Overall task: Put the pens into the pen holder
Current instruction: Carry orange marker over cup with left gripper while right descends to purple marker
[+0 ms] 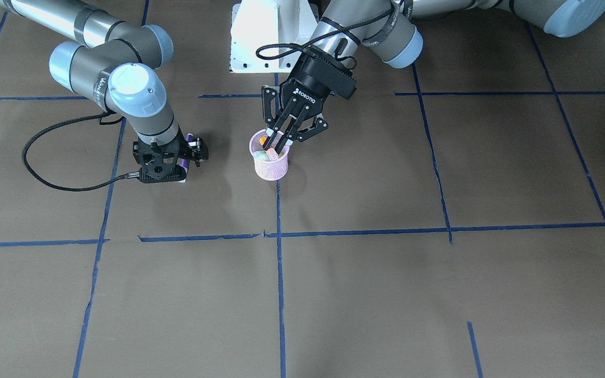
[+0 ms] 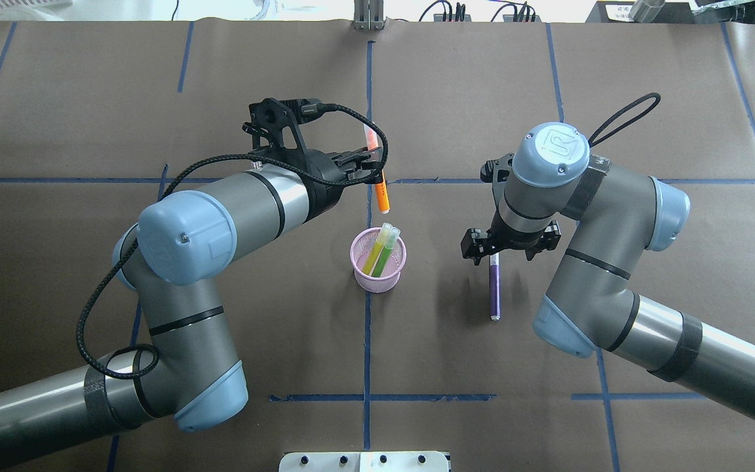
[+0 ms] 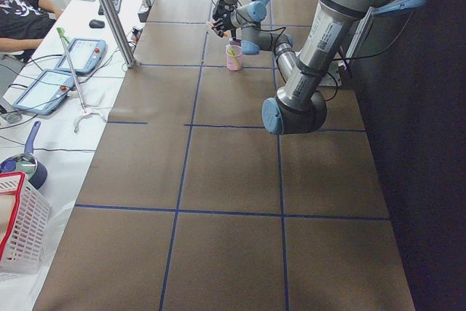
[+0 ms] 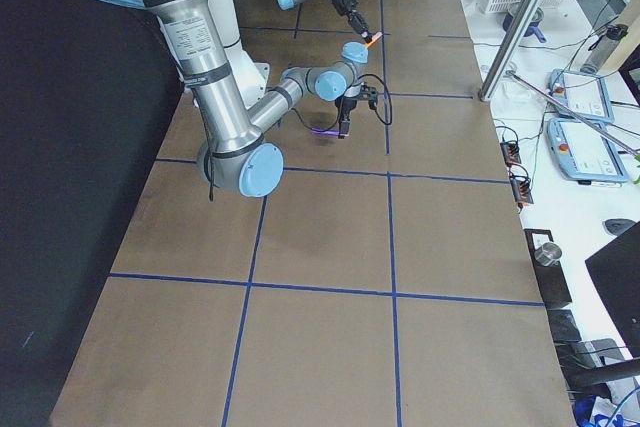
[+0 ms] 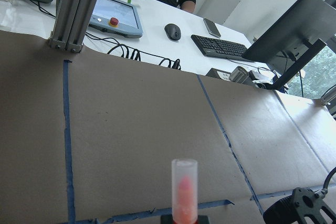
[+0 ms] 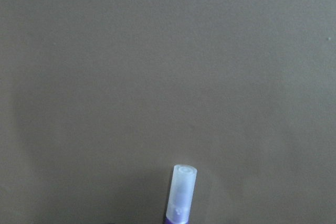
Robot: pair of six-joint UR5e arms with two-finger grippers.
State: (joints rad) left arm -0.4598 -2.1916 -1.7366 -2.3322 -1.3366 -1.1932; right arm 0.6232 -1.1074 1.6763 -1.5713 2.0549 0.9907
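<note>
I should let go of the orange pen, now tilted in the air on the bench side of the cup, with my left gripper inside the pink mesh pen holder (image 1: 278,154), beside the yellow and green pens.
The pink mesh cup (image 2: 377,278) stands mid-table with a yellow pen (image 2: 375,252) and a green pen (image 2: 387,252) in it; it also shows in the front view (image 1: 271,167). My left gripper (image 2: 377,172) is shut on an orange pen (image 2: 382,196). It holds the pen tilted in the air on the bench side of the cup (image 1: 263,140), and the pen's pale cap shows in the left wrist view (image 5: 184,192). My right gripper (image 2: 495,252) is low and open, straddling a purple pen (image 2: 495,292) that lies on the table. The purple pen's cap shows in the right wrist view (image 6: 181,192).
The white robot base (image 1: 271,37) stands behind the cup. Blue tape lines cross the brown table. Off the far edge stand a metal post (image 3: 109,12) and a bench with tablets, where a seated person (image 3: 22,5) is. A white basket (image 3: 18,231) sits at one end.
</note>
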